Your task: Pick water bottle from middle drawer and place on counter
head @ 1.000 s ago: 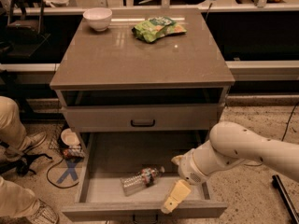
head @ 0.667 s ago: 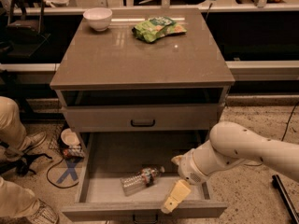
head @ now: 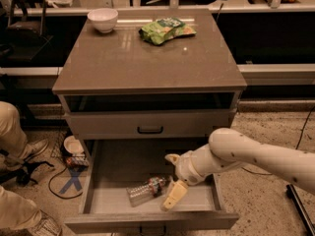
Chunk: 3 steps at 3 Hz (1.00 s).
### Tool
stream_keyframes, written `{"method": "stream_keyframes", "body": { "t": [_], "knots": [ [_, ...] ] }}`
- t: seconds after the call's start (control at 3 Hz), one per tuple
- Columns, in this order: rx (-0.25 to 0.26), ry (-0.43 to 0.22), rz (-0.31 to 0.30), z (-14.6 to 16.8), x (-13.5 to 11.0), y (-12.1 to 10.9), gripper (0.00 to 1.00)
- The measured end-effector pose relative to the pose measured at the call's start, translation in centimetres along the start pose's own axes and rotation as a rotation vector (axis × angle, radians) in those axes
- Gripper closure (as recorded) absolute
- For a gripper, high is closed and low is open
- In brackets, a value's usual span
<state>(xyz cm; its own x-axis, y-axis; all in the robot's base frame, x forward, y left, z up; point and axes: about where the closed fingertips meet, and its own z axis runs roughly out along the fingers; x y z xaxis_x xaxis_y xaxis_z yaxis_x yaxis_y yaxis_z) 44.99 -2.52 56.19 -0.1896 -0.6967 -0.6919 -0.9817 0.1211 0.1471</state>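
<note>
The robot's gripper should close on the label end (head: 160, 184) of the water bottle, which is the end closest to its spread fingers in the open middle drawer.
The water bottle (head: 144, 190) lies on its side on the floor of the open middle drawer (head: 118, 163), near the front, with its label end pointing right. My gripper (head: 173, 178) reaches into the drawer from the right, just at the bottle's right end. Its two pale fingers are spread apart, one (head: 172, 158) behind the bottle and one (head: 175, 195) in front of it. It holds nothing. The counter (head: 142, 63) tops the cabinet above.
A white bowl (head: 102, 19) and a green snack bag (head: 166, 29) sit at the back of the counter. The shut upper drawer front (head: 150, 123) has a black loop handle. A person's legs (head: 15, 141) and cables are on the floor to the left.
My gripper has moved left inside the drawer, up to the bottle's right end. The bottle has not moved.
</note>
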Motion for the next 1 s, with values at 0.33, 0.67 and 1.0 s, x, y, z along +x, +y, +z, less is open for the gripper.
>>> {"method": "stream_keyframes", "body": {
  "t": [0.33,0.67,1.0],
  "knots": [
    [-0.022,-0.031,-0.076,2.9,-0.8,-2.2,0.0],
    [-0.074,-0.069,-0.107,6.1,-2.0,-4.6,0.0],
    [-0.074,-0.069,-0.107,6.1,-2.0,-4.6,0.0]
  ]
}}
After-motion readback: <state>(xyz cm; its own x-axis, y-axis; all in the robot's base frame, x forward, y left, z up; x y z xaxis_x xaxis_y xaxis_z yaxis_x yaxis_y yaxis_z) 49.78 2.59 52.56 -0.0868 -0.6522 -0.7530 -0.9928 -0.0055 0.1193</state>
